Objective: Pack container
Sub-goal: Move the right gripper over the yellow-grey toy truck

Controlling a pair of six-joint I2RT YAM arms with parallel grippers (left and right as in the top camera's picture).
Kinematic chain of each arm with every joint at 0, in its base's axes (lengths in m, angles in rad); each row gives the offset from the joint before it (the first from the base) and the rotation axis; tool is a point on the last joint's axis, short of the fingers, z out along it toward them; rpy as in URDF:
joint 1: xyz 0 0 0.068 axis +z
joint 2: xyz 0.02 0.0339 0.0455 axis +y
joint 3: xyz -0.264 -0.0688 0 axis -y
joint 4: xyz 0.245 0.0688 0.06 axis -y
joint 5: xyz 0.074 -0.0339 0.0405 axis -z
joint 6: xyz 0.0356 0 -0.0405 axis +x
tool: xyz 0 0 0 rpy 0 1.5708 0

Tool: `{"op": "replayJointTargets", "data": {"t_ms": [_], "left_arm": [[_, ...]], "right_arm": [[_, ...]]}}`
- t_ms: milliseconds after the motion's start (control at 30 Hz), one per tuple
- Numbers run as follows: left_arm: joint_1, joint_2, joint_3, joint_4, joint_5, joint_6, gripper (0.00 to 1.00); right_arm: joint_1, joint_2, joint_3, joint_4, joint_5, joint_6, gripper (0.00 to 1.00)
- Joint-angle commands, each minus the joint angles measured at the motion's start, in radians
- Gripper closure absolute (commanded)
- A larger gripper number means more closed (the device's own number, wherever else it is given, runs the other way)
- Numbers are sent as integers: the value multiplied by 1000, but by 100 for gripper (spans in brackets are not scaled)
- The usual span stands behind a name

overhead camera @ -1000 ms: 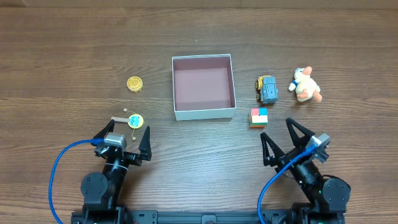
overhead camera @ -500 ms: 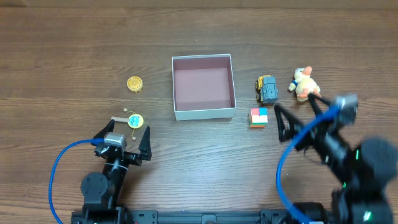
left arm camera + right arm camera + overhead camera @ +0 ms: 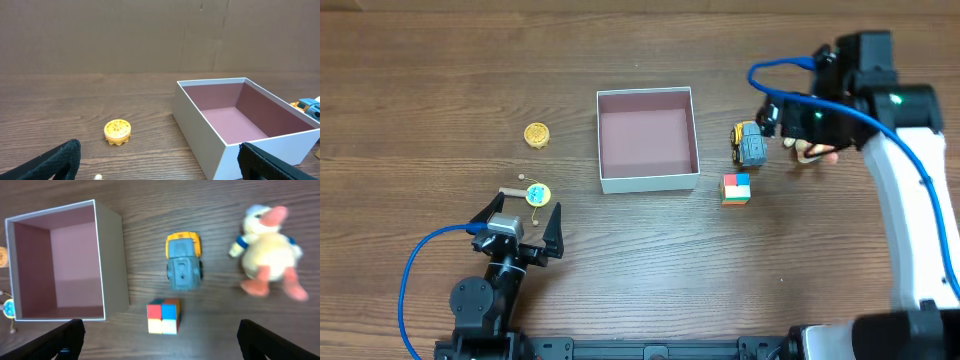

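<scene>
My right gripper should grip the toy truck at the grey end of the toy truck point(image 3: 753, 153) point(image 3: 184, 275), the end nearer the coloured cube.
The container point(image 3: 650, 182), a square white-walled box with a mauve inside, stands empty at mid table. It also shows in the left wrist view point(image 3: 200, 130) and the right wrist view point(image 3: 114, 255). To its right lie a yellow-and-grey toy truck point(image 3: 750, 144) point(image 3: 183, 262), a plush duck point(image 3: 812, 152) point(image 3: 270, 250) and a coloured cube point(image 3: 736, 188) point(image 3: 163, 316). My right gripper point(image 3: 798, 128) point(image 3: 161, 342) hangs open and empty above these toys. My left gripper point(image 3: 525, 212) point(image 3: 160, 165) is open and empty near the front left.
A yellow disc point(image 3: 536, 134) point(image 3: 117, 132) lies left of the container. A small blue-and-yellow toy on a stick point(image 3: 537, 194) lies just beyond my left gripper. The truck's end shows at the right edge of the left wrist view point(image 3: 307, 106).
My right arm has lifted from the front right and swung out to hover over the truck and duck. The left arm and all objects have not moved.
</scene>
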Motion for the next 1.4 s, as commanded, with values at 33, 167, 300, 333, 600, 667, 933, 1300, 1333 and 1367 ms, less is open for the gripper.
{"op": "replayJointTargets", "data": {"t_ms": [33, 167, 300, 333, 600, 667, 933, 1300, 1333, 1367], "left_arm": [[5, -9, -4, 1, 1, -7, 0], [5, -9, -4, 1, 1, -7, 0], [5, -9, -4, 1, 1, -7, 0], [5, -9, -4, 1, 1, -7, 0], [5, -9, -4, 1, 1, -7, 0], [5, -9, -4, 1, 1, -8, 0], [5, -9, -4, 1, 1, -8, 0], [5, -9, -4, 1, 1, -7, 0], [5, -9, -4, 1, 1, -7, 0], [5, -9, -4, 1, 1, -7, 0]], "right_arm": [[53, 32, 42, 7, 33, -8, 0], [104, 68, 42, -5, 203, -2, 0], [129, 101, 42, -11, 267, 3, 0], [130, 108, 42, -12, 265, 3, 0], [129, 116, 42, 23, 217, 2, 0], [130, 122, 41, 29, 206, -1, 0], [133, 224, 41, 34, 214, 0, 0], [133, 281, 36, 79, 265, 0, 0], [133, 283, 36, 79, 267, 0, 0], [133, 283, 36, 79, 267, 0, 0]]}}
